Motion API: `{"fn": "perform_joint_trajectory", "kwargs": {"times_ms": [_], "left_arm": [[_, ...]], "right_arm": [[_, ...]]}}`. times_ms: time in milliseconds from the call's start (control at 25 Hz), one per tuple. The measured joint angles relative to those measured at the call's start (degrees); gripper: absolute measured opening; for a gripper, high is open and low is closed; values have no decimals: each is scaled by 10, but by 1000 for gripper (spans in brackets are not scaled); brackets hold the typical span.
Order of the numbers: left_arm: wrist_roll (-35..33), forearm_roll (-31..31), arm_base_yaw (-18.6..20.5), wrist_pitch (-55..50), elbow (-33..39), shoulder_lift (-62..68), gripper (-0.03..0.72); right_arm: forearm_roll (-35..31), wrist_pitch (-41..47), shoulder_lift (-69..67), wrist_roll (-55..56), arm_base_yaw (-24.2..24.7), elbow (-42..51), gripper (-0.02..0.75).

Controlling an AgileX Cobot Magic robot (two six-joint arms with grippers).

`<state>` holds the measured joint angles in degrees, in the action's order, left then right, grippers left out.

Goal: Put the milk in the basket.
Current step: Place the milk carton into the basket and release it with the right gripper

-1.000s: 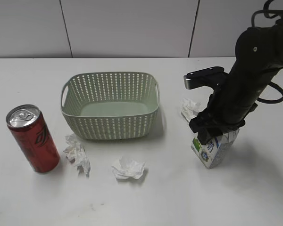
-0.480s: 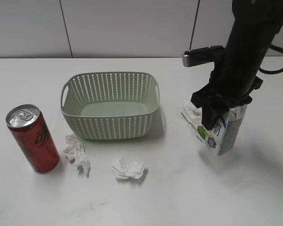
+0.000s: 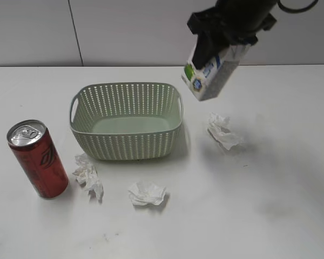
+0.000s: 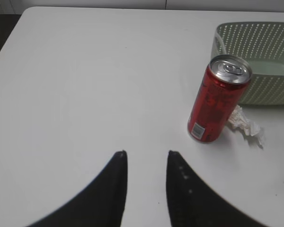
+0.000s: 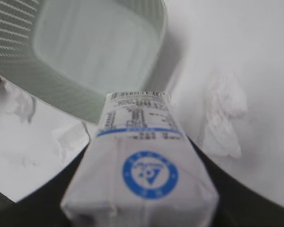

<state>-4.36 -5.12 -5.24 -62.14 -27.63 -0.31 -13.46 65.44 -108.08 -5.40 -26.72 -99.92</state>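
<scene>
My right gripper has the milk, tilted above and beside the basket's rim. It will put the milk down on the basket's bottom by the basket's right side [image 3: 152, 128] [image 5: 102, 72], away from the red soda can.
The milk [image 3: 210, 73] is a small white carton with a green logo. My right gripper [image 3: 222, 47] is shut on it and holds it tilted in the air, above and just right of the basket's right rim. The right wrist view shows the milk [image 5: 142, 161] between the jaws, with a blue round logo facing the camera. The basket [image 3: 127, 120] is pale green, perforated and empty; it also shows in the right wrist view [image 5: 92, 52] and the left wrist view [image 4: 255, 61]. My left gripper [image 4: 146, 153] is open and empty over bare table.
A red soda can [image 3: 38, 159] stands at the left, also seen in the left wrist view [image 4: 217, 104]. Crumpled tissues lie in front of the basket [image 3: 88, 175], at the front middle [image 3: 147, 193] and to its right [image 3: 222, 131].
My right gripper has lifted the milk off the table and carried it up and left, from the front right toward the basket's right rim. The left gripper has not moved.
</scene>
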Motion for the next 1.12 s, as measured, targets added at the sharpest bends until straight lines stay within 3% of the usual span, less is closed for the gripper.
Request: {"fn": "perform_joint_trajectory", "kwargs": {"times_ms": [280, 440, 960, 1040, 1120], "left_arm": [[0, 0, 0, 0, 0, 0, 231], [0, 0, 0, 0, 0, 0, 233], [0, 0, 0, 0, 0, 0, 233], [0, 0, 0, 0, 0, 0, 232], [0, 0, 0, 0, 0, 0, 232]], "right_arm": [[-5, -65, -39, -8, -75, -65, 356], [31, -89, -95, -20, -107, -68, 356], [107, -149, -234, -41, -128, -69, 358], [113, -153, -241, -43, -128, -69, 390], [114, -158, -242, -43, -128, -70, 475]]}}
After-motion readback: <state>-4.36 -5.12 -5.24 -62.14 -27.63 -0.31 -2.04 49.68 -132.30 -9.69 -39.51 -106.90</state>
